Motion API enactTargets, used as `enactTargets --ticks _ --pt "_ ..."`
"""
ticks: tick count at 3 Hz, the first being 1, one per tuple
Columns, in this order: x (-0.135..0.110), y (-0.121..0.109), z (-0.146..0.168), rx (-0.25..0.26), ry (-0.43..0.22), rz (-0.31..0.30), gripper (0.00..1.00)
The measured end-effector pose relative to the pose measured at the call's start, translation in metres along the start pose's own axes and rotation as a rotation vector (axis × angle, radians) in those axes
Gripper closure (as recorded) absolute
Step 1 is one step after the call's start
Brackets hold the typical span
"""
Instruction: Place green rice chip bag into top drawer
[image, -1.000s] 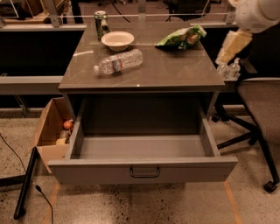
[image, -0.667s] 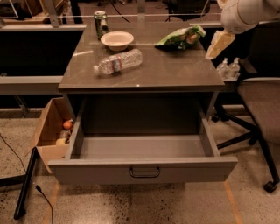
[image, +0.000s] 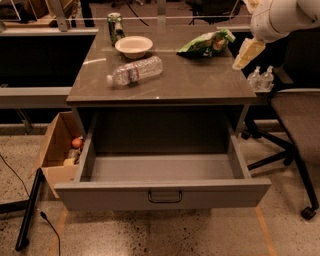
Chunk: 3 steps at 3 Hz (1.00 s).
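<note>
I will next bring my gripper over to the middle of the green rice chip bag (image: 208, 42), and I will close it there.
The green rice chip bag (image: 206, 43) lies on the back right of the grey table top (image: 200, 80). The top drawer (image: 162, 192) is pulled wide open below the table and holds nothing; its dark pull handle (image: 165, 197) is at the centre of the front panel. My gripper (image: 247, 53) hangs from the white arm at the upper right, over the table's right edge, just right of and a little nearer than the bag, not touching it.
A clear water bottle (image: 135, 71) lies on its side at centre left. A white bowl (image: 133, 46) and a green drink can (image: 115, 27) stand at the back left. A brown cardboard box (image: 60, 150) sits on the floor at left. An office chair (image: 295, 130) stands at right.
My arm and gripper have moved left and a little down, from beyond the table's right edge toward the green bag. Nothing on the table has moved.
</note>
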<state>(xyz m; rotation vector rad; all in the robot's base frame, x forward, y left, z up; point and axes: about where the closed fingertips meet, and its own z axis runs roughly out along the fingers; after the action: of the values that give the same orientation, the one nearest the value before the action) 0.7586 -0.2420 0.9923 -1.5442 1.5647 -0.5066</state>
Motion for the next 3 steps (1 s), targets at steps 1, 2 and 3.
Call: enactTargets --ticks 1,2,3 --pt "0.004 -0.008 0.027 0.05 -0.061 -0.04 0.0" --pt "0.009 -0.02 0.046 0.104 -0.105 -0.083 0.0" --pt "0.014 -0.029 0.061 0.143 -0.122 -0.116 0.0"
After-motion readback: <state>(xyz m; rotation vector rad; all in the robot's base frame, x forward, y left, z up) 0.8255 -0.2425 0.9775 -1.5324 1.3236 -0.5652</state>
